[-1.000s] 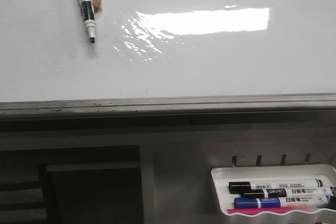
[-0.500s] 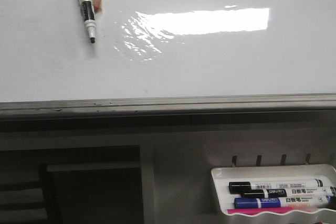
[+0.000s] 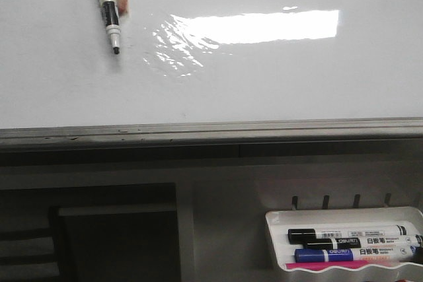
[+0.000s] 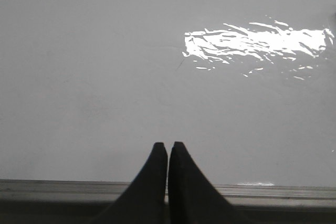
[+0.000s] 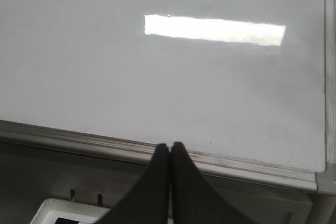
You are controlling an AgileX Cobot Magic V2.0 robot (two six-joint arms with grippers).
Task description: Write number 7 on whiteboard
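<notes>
Next, my left gripper grips the black band point(image 3: 110, 14) just above the tip of the marker stuck to the whiteboard.
The whiteboard point(image 3: 264, 84) fills the upper part of the front view, glossy white with a bright glare and a grey metal bottom edge point(image 3: 211, 130). No number 7 shows on it in any view. A marker point(image 3: 110, 11) lies against the board at the upper left, black tip pointing down, its upper end out of frame. Neither gripper shows in the front view. My left gripper point(image 4: 168, 144) is shut and empty, facing the whiteboard point(image 4: 105, 77) just above its bottom edge. My right gripper point(image 5: 169, 145) is shut and empty, at the bottom edge of the whiteboard point(image 5: 105, 77) near its right corner.
A small white marker tray point(image 3: 277, 219) hangs below the board at the right, holding black and blue markers point(image 3: 344, 236) and a pink item. Its corner shows in the right wrist view point(image 5: 52, 205). Dark shelving sits below the board at the left.
</notes>
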